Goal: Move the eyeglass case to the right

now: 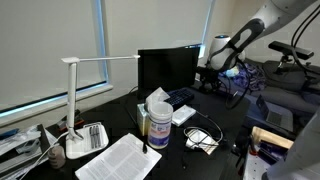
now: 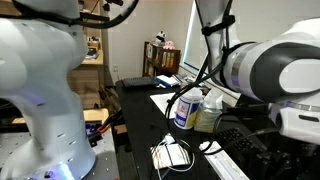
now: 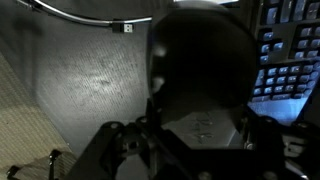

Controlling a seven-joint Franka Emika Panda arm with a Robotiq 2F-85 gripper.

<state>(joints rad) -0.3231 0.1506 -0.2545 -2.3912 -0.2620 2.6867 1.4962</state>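
Observation:
The gripper will release the eyeglass case on the dark desk (image 1: 201, 97) beside the keyboard's far end. The case is held in my gripper above the dark desk now.
In the wrist view the eyeglass case (image 3: 200, 50) is a big dark rounded shape that fills the middle of the picture, held above a dark desk. My gripper (image 3: 200, 135) is holding it, with one finger on each side of its near end. The fingers look spread wide, and the picture is very dark. In an exterior view the gripper (image 1: 213, 72) hangs above the desk beside the monitor, and the case itself cannot be made out there.
A keyboard (image 3: 290, 50) lies on the desk below, right beside the case in the wrist view. On the desk stand a black monitor (image 1: 167, 68), a white desk lamp (image 1: 75, 100), a wipes tub (image 1: 157, 110), loose papers (image 1: 120, 160) and cables (image 1: 200, 137).

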